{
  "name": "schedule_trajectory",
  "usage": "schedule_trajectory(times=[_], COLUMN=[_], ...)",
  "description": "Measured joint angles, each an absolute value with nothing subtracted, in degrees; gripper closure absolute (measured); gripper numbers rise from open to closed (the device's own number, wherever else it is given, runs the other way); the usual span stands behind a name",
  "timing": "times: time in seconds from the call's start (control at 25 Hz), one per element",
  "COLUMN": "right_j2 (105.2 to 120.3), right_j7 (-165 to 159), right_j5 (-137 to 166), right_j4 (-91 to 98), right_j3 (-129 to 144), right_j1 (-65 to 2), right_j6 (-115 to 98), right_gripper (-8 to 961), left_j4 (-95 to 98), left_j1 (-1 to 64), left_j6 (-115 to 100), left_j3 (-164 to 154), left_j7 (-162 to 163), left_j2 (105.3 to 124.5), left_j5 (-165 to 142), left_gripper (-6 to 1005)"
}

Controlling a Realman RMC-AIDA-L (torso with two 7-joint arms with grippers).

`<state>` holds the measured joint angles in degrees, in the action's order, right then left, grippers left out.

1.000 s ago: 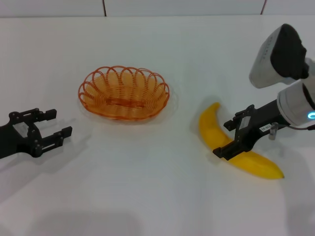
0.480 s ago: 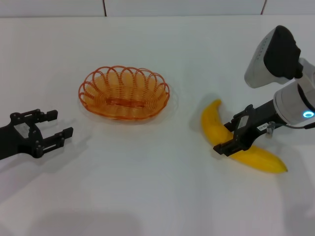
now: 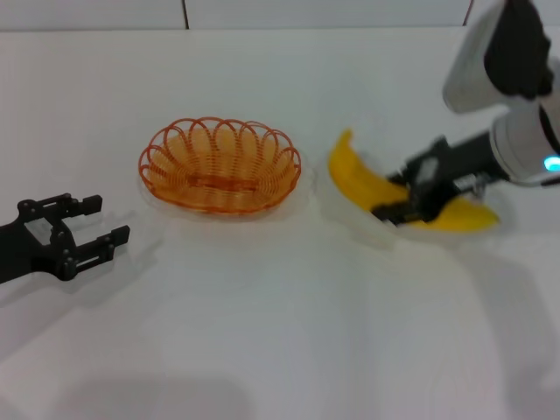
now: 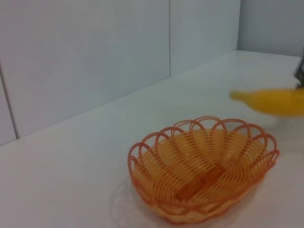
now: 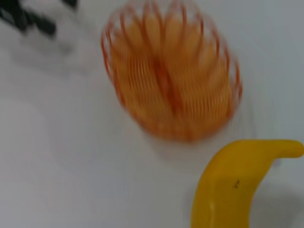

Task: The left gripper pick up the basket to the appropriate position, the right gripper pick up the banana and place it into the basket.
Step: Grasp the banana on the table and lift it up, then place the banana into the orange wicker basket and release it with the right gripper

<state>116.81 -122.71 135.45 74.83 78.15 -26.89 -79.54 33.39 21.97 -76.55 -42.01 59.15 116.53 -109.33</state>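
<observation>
My right gripper is going to let go of the yellow banana lengthwise across the middle of the orange wicker basket (image 3: 224, 173) (image 5: 171, 86).
The yellow banana (image 3: 359, 181) hangs above the white table, to the right of the basket, with my right gripper (image 3: 413, 197) shut around its middle. Its pointed end also shows in the left wrist view and fills the corner of the right wrist view. The orange wicker basket (image 3: 220, 164) rests on the table. My left gripper (image 3: 83, 229) is open near the table's left edge, well apart from the basket.
The white table (image 3: 262, 332) spreads wide in front of the basket. A white tiled wall (image 4: 85, 57) runs along the table's far side.
My right gripper has lifted the banana off the table and carried it left toward the basket. The left gripper and the basket have not moved.
</observation>
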Motion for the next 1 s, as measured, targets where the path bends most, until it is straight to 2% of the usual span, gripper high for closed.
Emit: schedule_trajectory(times=[0.2,0.32,0.76,1.0], right_j2=[116.96,116.97,117.25,117.43], right_j7=[-122.7,-122.7,-127.8,-129.4], right_j5=[131.9,131.1,130.7,130.7], right_j4=[81.2,81.2,67.4,60.6], right_j3=[81.0,83.6,101.8,106.3], right_j1=[-27.8,-30.7,-45.0,-48.8], right_j6=[-79.1,-78.2,-60.4,-53.1], right_gripper=[466,464,457,453], left_j4=[33.4,33.4,32.8,32.5], left_j1=[22.2,22.4,23.3,24.0], left_j6=[-76.6,-76.6,-76.6,-76.6], left_j3=[-42.0,-42.0,-42.0,-42.7], left_j7=[59.1,59.1,59.1,59.1], left_j2=[116.59,116.6,116.72,116.72], left_j5=[-109.3,-109.3,-109.3,-109.3], left_gripper=[375,375,375,375])
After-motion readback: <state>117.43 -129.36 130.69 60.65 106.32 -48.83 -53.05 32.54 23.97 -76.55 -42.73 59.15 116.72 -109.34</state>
